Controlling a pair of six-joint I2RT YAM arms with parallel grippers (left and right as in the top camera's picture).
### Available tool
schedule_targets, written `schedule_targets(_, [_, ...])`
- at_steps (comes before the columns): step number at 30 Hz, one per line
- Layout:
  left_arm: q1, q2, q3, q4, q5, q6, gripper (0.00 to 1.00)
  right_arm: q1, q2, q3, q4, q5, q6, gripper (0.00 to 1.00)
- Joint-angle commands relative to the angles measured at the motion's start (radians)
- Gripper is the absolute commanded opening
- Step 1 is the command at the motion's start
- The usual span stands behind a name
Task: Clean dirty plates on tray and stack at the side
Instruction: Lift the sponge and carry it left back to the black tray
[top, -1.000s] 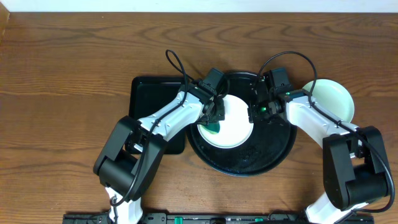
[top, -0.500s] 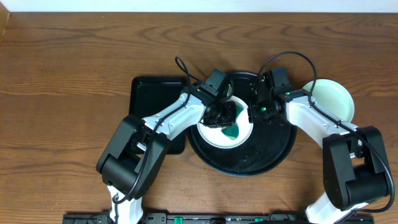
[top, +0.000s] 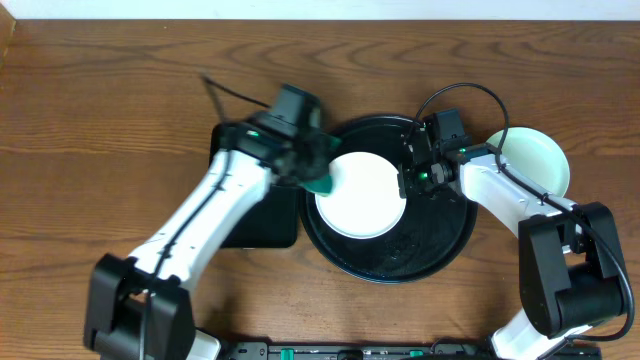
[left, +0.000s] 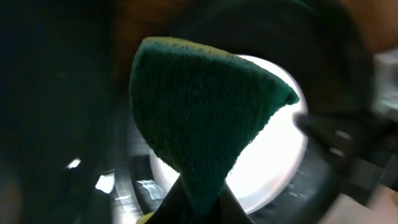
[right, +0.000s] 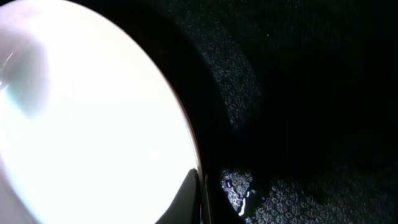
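Next, my left gripper sets the green sponge down in the rectangular black tray (top: 246, 205), at a spot that is slightly closer to me than the middle of the tray.
A white plate (top: 362, 195) lies on the round black tray (top: 440, 240), and its face shows no smear. My right gripper (top: 408, 182) is shut on the plate's right rim; the right wrist view shows the fingers (right: 199, 199) pinching the edge of the plate (right: 87, 118) above the tray (right: 298, 93). My left gripper (top: 312, 170) is shut on a green sponge (top: 322, 184) and holds it over the tray's left rim, beside the plate. In the left wrist view the sponge (left: 199, 118) hangs in front of the plate (left: 280, 155). A pale mint-green plate (top: 532, 160) sits on the table to the right of the tray.
A smaller rectangular black tray (top: 245, 215) lies to the left of the round tray, partly under my left arm. The wooden table (top: 100, 150) extends to the left and to the back. Cables loop above both wrists.
My left gripper has lifted the sponge off the white plate and swung left to the tray's left rim. The right gripper has not moved.
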Motion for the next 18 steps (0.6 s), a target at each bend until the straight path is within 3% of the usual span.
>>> schedule_targets(1, [0.119, -0.013, 0.014, -0.067, -0.068, 0.096, 0.08, 0.017, 0.008, -0.003, 0.006, -0.057, 0.011, 0.01])
schedule_targets(9, [0.338, 0.014, 0.003, -0.177, -0.068, 0.199, 0.08, 0.017, 0.008, -0.003, 0.008, -0.057, 0.01, 0.01])
schedule_targets(18, [0.363, 0.02, -0.06, -0.169, -0.068, 0.227, 0.08, 0.016, 0.008, -0.003, 0.007, -0.056, 0.01, 0.1])
